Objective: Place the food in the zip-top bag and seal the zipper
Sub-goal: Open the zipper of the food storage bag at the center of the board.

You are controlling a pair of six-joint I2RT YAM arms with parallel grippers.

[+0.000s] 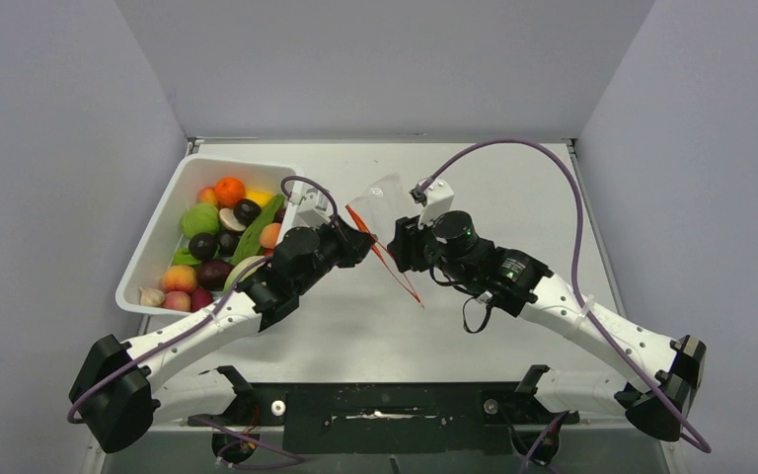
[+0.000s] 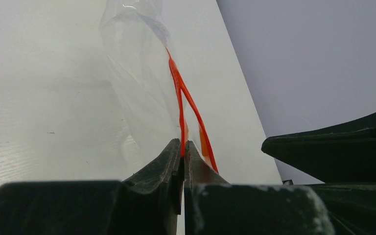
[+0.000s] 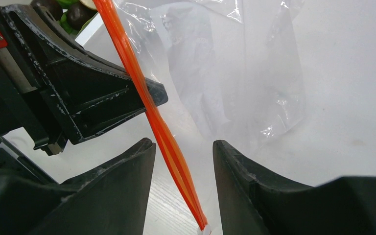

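Observation:
The bag's opening hangs nearly closed while my left gripper holds one edge of the bag, so next my right gripper pinches the bag's other edge (image 3: 175, 157) and pulls it away before adding food.
The clear zip-top bag (image 1: 383, 200) hangs empty between my two grippers above the table. Its red-orange zipper (image 1: 395, 265) runs diagonally down toward the near side. My left gripper (image 1: 361, 243) is shut on one lip of the zipper (image 2: 178, 88), and the two lips spread apart just beyond its fingertips (image 2: 183, 143). My right gripper (image 1: 401, 247) is open, and the zipper strip (image 3: 164, 137) passes between its fingers without touching them (image 3: 183, 144). The food (image 1: 219, 232) lies in the white bin: an orange, green pieces, dark plums and peaches.
The white bin (image 1: 158, 237) stands at the left of the table, close behind my left arm. The left gripper's body (image 3: 78, 98) fills the left of the right wrist view. Grey walls enclose the table on three sides.

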